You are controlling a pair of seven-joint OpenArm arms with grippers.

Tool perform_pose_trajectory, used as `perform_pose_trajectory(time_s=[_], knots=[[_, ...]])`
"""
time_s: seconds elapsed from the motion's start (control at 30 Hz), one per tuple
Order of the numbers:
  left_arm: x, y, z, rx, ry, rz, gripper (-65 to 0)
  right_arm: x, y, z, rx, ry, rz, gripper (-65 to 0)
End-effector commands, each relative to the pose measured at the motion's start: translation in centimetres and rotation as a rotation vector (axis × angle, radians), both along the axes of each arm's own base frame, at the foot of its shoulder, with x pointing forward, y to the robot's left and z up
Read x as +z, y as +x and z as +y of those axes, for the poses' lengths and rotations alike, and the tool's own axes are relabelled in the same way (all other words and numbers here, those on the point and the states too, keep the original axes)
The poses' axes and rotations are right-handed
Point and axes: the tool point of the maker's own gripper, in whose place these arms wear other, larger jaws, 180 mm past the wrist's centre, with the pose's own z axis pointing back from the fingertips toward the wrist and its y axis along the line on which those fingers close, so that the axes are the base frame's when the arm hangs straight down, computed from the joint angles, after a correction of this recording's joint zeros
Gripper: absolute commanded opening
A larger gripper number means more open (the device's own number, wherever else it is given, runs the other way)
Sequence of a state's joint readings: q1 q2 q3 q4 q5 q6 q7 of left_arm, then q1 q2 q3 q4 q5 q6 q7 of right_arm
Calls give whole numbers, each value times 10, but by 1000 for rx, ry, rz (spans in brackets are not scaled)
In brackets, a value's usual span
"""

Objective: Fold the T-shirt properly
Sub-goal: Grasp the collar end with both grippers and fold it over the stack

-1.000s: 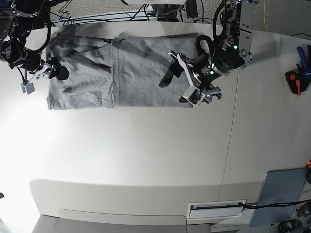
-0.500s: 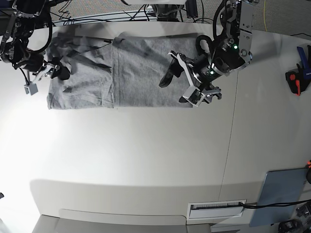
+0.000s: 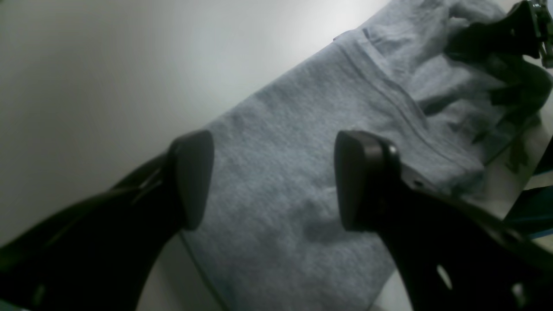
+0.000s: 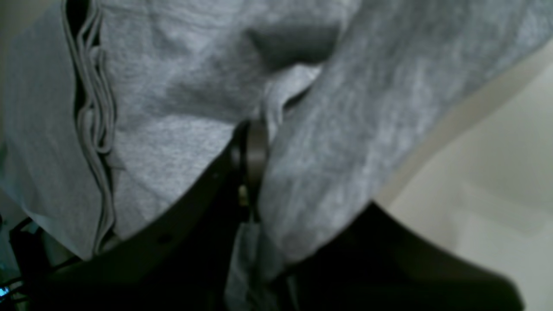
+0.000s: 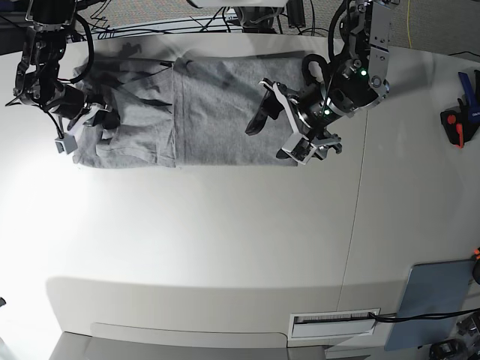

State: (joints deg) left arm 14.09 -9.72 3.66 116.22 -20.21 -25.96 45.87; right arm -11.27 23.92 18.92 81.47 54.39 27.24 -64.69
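The T-shirt's pinched end, still at the back of the table, will be let go by my right gripper on the smooth grey cloth [image 5: 260, 124] under my left gripper's fingers.
The grey T-shirt [image 5: 217, 112] lies folded into a long band across the back of the table, its left part rumpled. My right gripper [image 5: 100, 120] is at the shirt's left end, shut on a pinch of the cloth. In the right wrist view, grey fabric [image 4: 173, 86] bunches around the closed fingers [image 4: 252, 155]. My left gripper [image 5: 270, 141] hovers over the shirt's right end, open. In the left wrist view its two pads [image 3: 192, 181] stand wide apart above smooth fabric [image 3: 276, 129], with nothing between them.
A red-handled tool [image 5: 454, 124] and a blue item [image 5: 469, 90] lie at the right edge. A grey-blue pad [image 5: 435, 300] sits at the front right, beside a white labelled slot [image 5: 334, 322]. Cables run behind the table's back edge.
My right gripper moved right onto the shirt's left end and shut on the cloth, bunching it. The left arm stayed where it was, still open.
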Motion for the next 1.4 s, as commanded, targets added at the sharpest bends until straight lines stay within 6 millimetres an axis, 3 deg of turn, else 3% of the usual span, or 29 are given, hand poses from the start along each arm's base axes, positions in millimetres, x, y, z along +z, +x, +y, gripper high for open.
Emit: perform_pose_trajectory(time_s=[0.0, 0.1, 0.17, 0.27, 0.4, 0.63, 0.8, 1.1, 1.37], knots=[[12, 4, -3, 0, -30, -38, -212, 7, -2, -21, -8, -71, 11, -644], [12, 4, -3, 0, -31, -38, -212, 36, 11, -40, -53, -113, -80, -648], [12, 4, -3, 0, -31, -38, -212, 56, 16, -42, -42, -147, -125, -648], [12, 4, -3, 0, -31, -38, -212, 78, 20, -25, 27, -186, -151, -648], [12, 3, -3, 0, -31, -36, -212, 97, 25, 18, 105, -216, -224, -648], [-6, -8, 5, 21, 27, 3, -212, 105, 24, 109, 236, -262, -308, -648], [-20, -24, 7, 23, 50, 52, -212, 97, 19, 156, 307, -280, -313, -649], [-41, -57, 8, 21, 55, 148, -212, 93, 9, 208, 400, -227, -348, -649], [-61, -66, 9, 23, 63, 210, -212, 99, 6, 235, 439, -171, -401, -649]])
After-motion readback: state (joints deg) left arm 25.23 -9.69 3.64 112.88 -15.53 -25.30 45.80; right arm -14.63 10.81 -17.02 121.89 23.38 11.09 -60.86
